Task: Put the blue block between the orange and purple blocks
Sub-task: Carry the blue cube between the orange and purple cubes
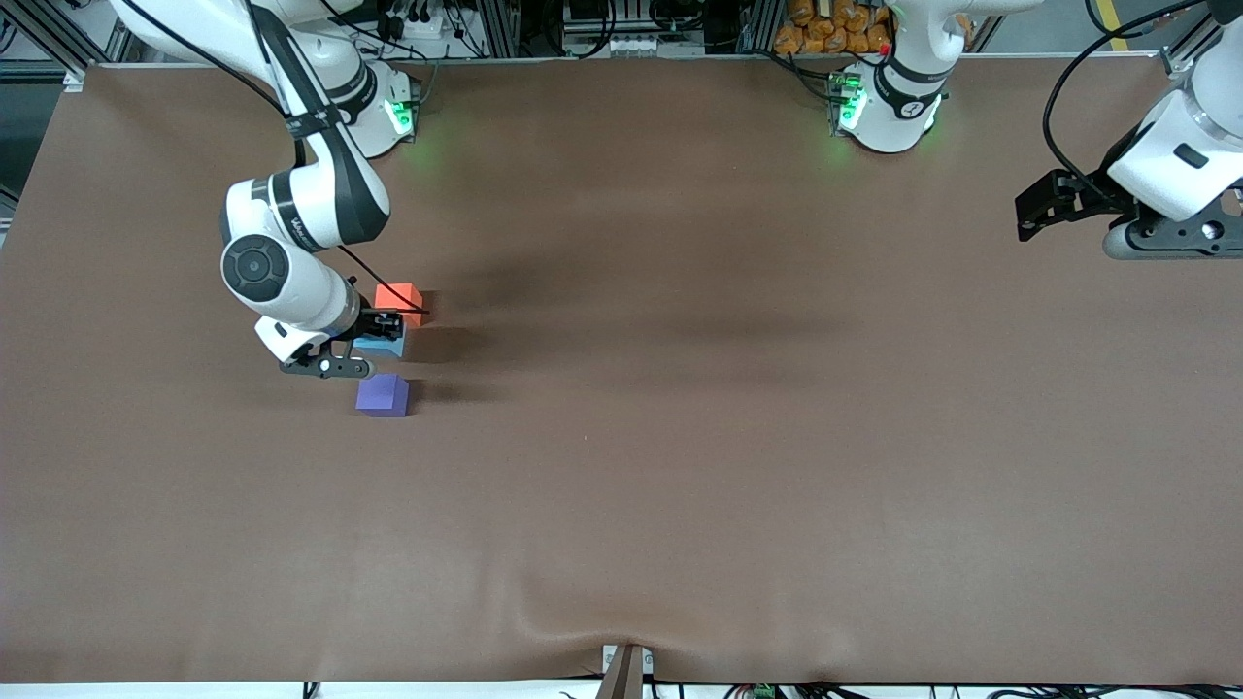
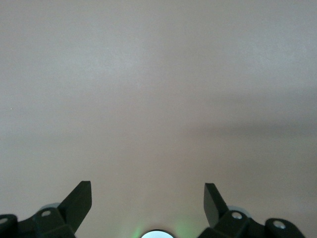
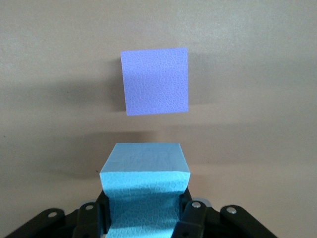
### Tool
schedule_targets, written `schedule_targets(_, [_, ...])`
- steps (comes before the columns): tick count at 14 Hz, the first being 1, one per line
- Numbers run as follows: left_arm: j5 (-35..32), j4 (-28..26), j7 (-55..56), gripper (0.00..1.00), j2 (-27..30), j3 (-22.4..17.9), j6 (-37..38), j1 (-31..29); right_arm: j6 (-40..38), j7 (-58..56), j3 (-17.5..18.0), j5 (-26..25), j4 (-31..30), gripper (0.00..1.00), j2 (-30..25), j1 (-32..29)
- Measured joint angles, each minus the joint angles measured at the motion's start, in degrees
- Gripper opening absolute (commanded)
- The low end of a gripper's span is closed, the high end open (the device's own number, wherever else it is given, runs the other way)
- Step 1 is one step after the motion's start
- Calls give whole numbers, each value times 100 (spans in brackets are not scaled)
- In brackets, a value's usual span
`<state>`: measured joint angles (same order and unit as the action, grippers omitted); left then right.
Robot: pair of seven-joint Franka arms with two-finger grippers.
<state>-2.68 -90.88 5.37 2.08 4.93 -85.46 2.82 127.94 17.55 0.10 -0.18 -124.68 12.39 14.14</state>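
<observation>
Next, I let go of the blue block with my right gripper in the gap on the table (image 1: pixel 392 351) (image 3: pixel 157 144), close to the purple block but not touching it.
My right gripper (image 1: pixel 382 333) is shut on the blue block (image 1: pixel 379 344) and holds it clear above the table. The block is held above the gap between the orange block (image 1: pixel 398 298) and the purple block (image 1: pixel 383 395). The orange block is farther from the front camera, the purple one nearer. In the right wrist view the fingers (image 3: pixel 190 218) squeeze the blue block (image 3: pixel 144 173), with the purple block (image 3: pixel 155 81) a short gap away. The blue block does not touch the table. My left gripper (image 1: pixel 1027 216) waits open and empty above the left arm's end of the table.
The brown table cover (image 1: pixel 680 437) is bare apart from the orange and purple blocks. The left wrist view shows its own open gripper (image 2: pixel 148 196) over plain table surface (image 2: pixel 158 99).
</observation>
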Motion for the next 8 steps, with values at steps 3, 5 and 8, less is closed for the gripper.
schedule_targets(3, [0,23,-107,100,15,-20,15,-71,173,-58,2,0,-80,0,97,0])
schedule_targets(5, [0,23,-108,100,15,-12,16,-71,210,-140,-3,0,-99,0,150,-1])
schedule_targets(8, [0,23,-108,100,15,-11,17,-71,324,-165,-5,0,-126,0,198,-1])
